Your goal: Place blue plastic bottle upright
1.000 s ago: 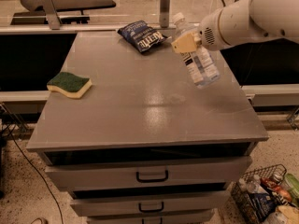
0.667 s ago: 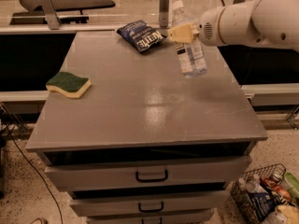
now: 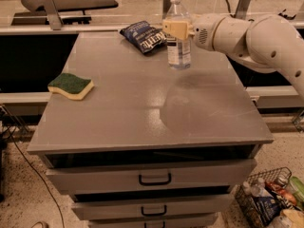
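Observation:
The robot's gripper should release the plastic bottle standing upright on the grey table top just in front of the snack bag [image 3: 173,78].
The plastic bottle [image 3: 179,46] is clear with a white cap and a white-and-blue label. It stands upright over the far right part of the grey table top [image 3: 142,103], its base at or just above the surface. My gripper [image 3: 176,30] reaches in from the right on a white arm and is shut on the bottle's upper body, with a tan finger [image 3: 175,29] across its front.
A dark blue snack bag [image 3: 144,36] lies at the far edge just left of the bottle. A green-and-yellow sponge [image 3: 71,85] lies at the left. Drawers [image 3: 155,178] sit below the front edge. A wire basket [image 3: 270,203] with items stands on the floor at lower right.
The bottle has swung from tilted, cap to the left, to upright. The gripper carried it left and toward the far edge of the table.

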Controlling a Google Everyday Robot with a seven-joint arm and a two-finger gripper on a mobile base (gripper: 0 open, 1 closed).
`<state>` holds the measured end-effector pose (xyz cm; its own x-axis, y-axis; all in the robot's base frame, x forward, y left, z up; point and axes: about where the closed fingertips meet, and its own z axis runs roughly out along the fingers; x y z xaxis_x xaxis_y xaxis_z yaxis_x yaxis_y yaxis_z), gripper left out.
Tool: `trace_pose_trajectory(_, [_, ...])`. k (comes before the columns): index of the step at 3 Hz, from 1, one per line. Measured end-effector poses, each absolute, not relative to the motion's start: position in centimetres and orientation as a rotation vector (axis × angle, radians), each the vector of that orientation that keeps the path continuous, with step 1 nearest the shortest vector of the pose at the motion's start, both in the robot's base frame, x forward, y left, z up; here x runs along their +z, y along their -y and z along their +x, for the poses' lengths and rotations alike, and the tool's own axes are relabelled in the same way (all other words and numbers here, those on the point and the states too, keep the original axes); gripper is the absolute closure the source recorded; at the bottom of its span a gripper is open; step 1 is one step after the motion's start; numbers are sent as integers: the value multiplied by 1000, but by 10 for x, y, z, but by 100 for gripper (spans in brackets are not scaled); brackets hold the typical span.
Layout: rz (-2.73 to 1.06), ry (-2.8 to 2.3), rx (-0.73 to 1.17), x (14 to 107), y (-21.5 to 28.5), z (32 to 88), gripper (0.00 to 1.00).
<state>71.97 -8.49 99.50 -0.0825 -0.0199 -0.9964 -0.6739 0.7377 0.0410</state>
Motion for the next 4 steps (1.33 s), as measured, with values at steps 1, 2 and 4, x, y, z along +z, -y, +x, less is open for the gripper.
trace_pose_trajectory(1, [-621,-1482,601,987,74,726,100])
trace_pose_trajectory(2, [-675,-1419,594,981,69,723,100])
trace_pose_trajectory(4, [-699,-1335,647,969,72,708,85])
